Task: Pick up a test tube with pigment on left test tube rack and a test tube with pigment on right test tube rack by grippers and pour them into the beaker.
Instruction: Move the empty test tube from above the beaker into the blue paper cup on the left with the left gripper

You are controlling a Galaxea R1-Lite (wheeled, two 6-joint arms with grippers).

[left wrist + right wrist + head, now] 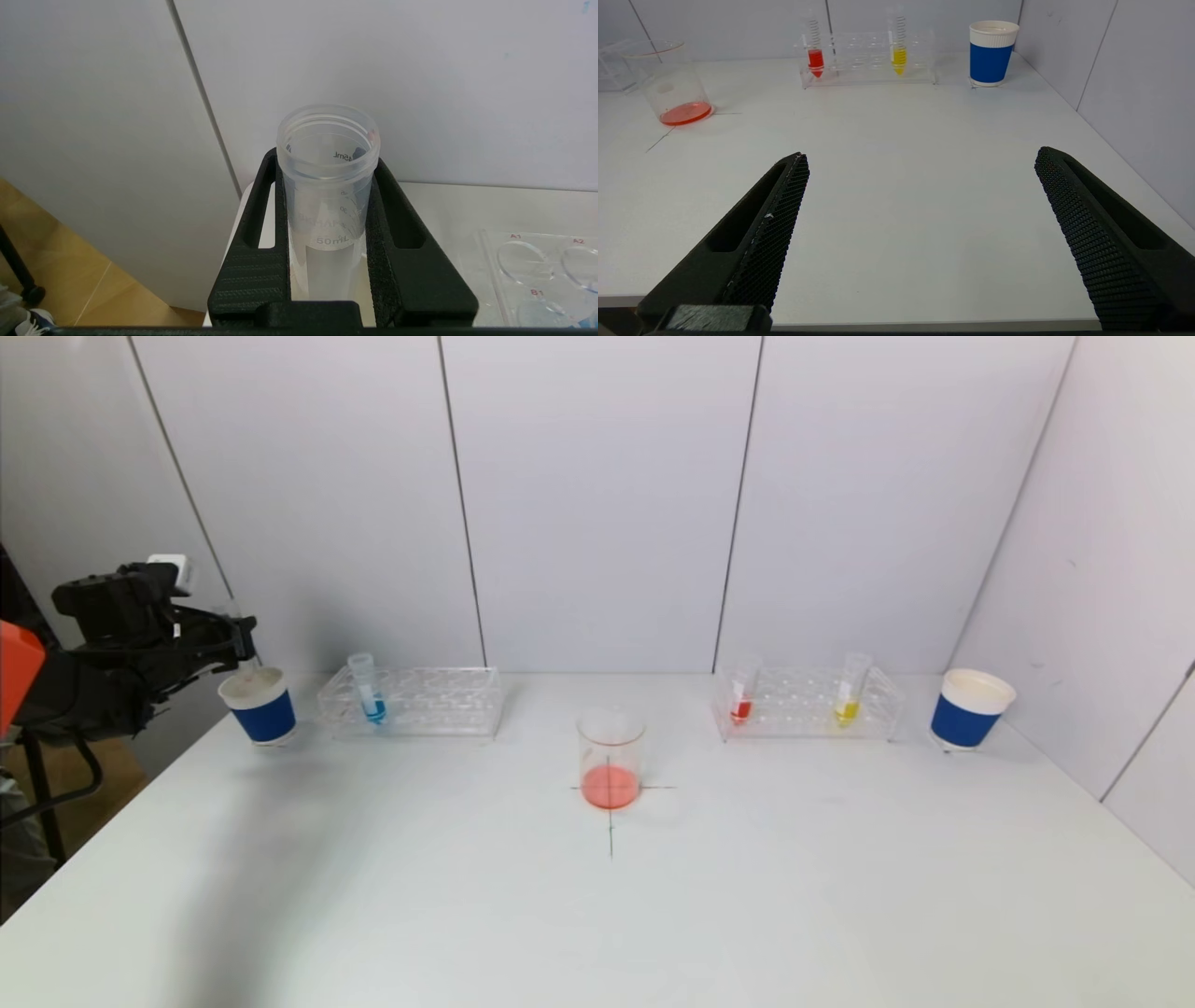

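Note:
I should let go of the empty test tube, still upright above the blue cup, with my left gripper inside the blue paper cup [258,688] [329,297] beside the rack that has the blue-pigment tube.
My left gripper [245,649] is shut on a clear, empty-looking 50 mL test tube [327,186], held upright above the left blue paper cup [260,705] at the table's far left. The left rack [411,702] holds one tube with blue pigment [371,695]. The beaker [611,761] at the centre cross mark holds a shallow layer of orange-red liquid. The right rack [808,705] holds a red-pigment tube [742,695] and a yellow-pigment tube [850,695]. My right gripper [922,156] is open and empty, low over the table's near edge, out of the head view.
A second blue paper cup [969,709] stands right of the right rack, near the side wall. Wall panels close the back and right. The table's left edge drops off beside the left cup. The left rack's labelled holes [537,261] show beside the held tube.

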